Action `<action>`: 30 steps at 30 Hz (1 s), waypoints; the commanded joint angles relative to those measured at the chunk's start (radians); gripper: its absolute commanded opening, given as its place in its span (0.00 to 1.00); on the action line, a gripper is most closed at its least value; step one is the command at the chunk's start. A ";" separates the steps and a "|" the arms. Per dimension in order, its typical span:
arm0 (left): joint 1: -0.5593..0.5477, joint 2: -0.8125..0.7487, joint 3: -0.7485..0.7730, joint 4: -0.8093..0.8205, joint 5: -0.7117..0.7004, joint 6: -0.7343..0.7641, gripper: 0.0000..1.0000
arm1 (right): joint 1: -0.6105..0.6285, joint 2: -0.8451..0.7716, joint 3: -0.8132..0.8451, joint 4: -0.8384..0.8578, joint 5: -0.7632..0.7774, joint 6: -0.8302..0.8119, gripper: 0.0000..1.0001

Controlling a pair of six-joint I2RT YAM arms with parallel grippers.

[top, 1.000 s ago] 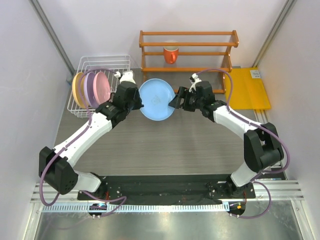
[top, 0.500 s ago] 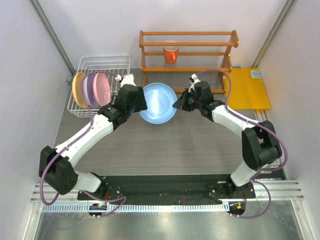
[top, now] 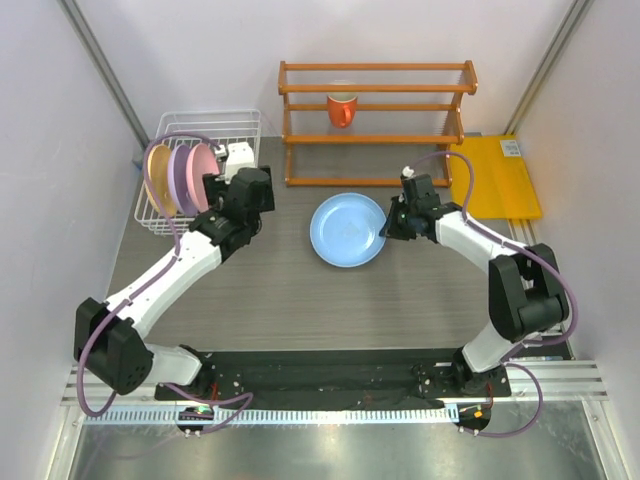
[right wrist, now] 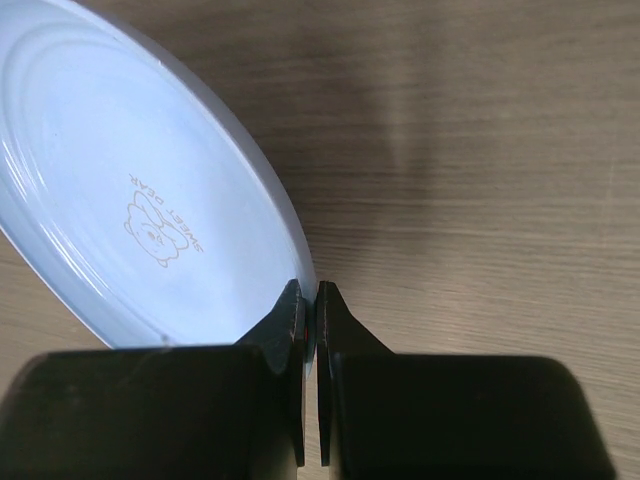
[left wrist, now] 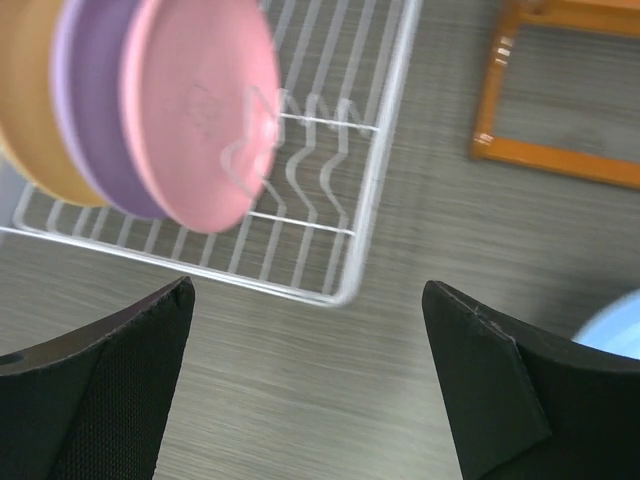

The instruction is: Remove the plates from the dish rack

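Observation:
Next, I move my left gripper to the pink plate's upper rim (top: 188, 176) (left wrist: 140, 150), beside the lilac plate in the dish rack, and close it there.
The light blue plate (top: 347, 229) hangs over the middle of the table, and my right gripper (top: 390, 222) is shut on its right rim (right wrist: 296, 262). In the white dish rack (top: 244, 118) at the back left, three plates stand on edge: pink (top: 199, 173), lilac (top: 181, 178) and orange-yellow (top: 155, 176). The left wrist view has the pink plate (left wrist: 200, 110) nearest, with the lilac (left wrist: 100, 120) and orange-yellow (left wrist: 35, 110) ones behind it. My left gripper (top: 222, 190) stands open beside the rack's right side, its jaws wide apart over bare table with nothing between them (left wrist: 305, 385).
An orange wooden shelf (top: 377, 120) with an orange mug (top: 341, 108) stands at the back. A yellow board (top: 495, 175) lies at the back right. The rack's wire corner (left wrist: 355, 285) lies just ahead of my left fingers.
My left gripper opened, let go of the blue plate and drew back left toward the rack. My right gripper closed on the plate's rim and carried it right and nearer.

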 commanded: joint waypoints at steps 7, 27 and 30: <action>0.197 0.061 0.001 0.116 -0.105 0.100 0.95 | 0.001 0.093 0.002 -0.027 0.030 -0.033 0.18; 0.337 0.360 0.176 0.288 -0.202 0.276 0.72 | -0.018 0.005 0.003 -0.077 0.169 -0.079 0.53; 0.338 0.390 0.196 0.291 -0.205 0.288 0.53 | -0.025 0.008 0.006 -0.083 0.171 -0.082 0.53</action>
